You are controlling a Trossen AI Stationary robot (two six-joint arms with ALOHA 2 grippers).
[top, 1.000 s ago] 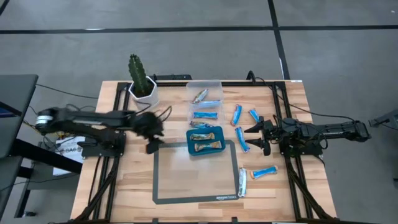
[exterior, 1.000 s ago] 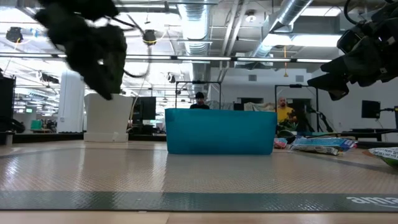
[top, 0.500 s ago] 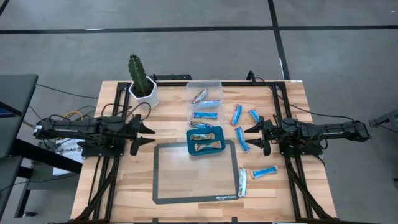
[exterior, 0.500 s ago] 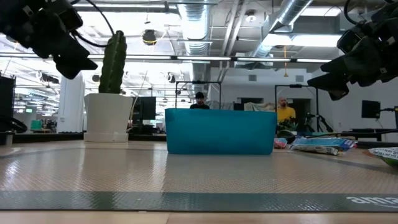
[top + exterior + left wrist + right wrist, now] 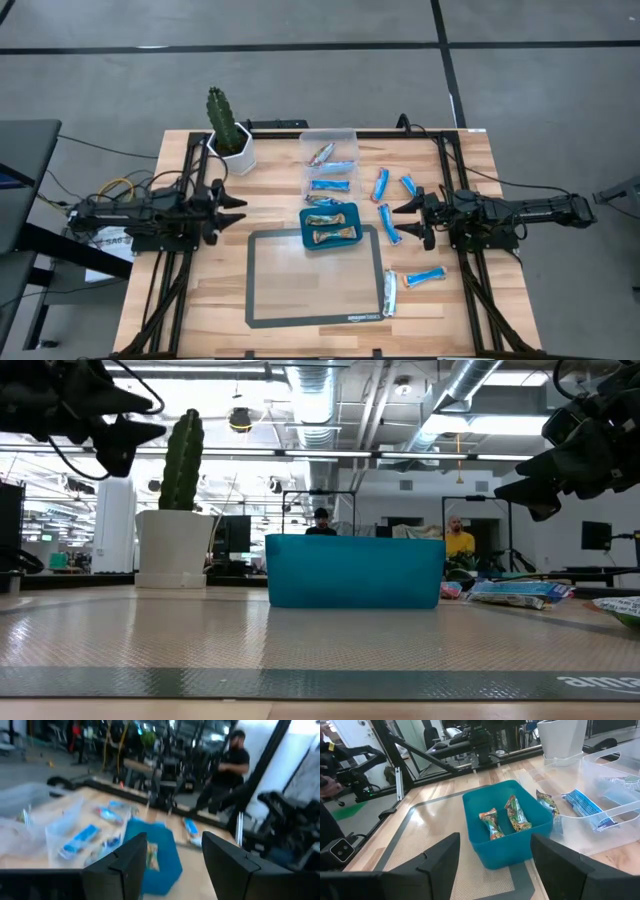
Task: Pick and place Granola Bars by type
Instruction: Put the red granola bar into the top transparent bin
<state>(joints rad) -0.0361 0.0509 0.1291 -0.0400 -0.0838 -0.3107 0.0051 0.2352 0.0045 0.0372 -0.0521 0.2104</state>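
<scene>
The middle of the far blue bar [image 5: 408, 186] that lies between another blue bar and the black rail will be gripped next by my right gripper.
Two multicoloured granola bars [image 5: 491, 824] lie in the teal tray [image 5: 312, 240] at the table's middle. Behind it, a clear container [image 5: 330, 135] holds blue-and-white bars [image 5: 585, 805] and two multicoloured bars. Several more blue bars [image 5: 389, 224] lie loose on the wood to the tray's right, and one [image 5: 425, 277] lies nearer the front, beside a silvery bar [image 5: 389, 296]. My left gripper [image 5: 240, 210] is open and empty, hovering left of the tray. My right gripper [image 5: 402, 221] is open and empty too, raised right of the tray, over the loose bars.
A cactus in a white pot [image 5: 230, 140] stands at the far left corner. A grey mat [image 5: 315, 285] covers the near middle of the table, bare in front of the tray. People show in the room beyond the table.
My left gripper has drawn back from the mat's far left corner toward the table's left edge and has risen, coming to rest level and open. My right arm and the bars have kept still.
</scene>
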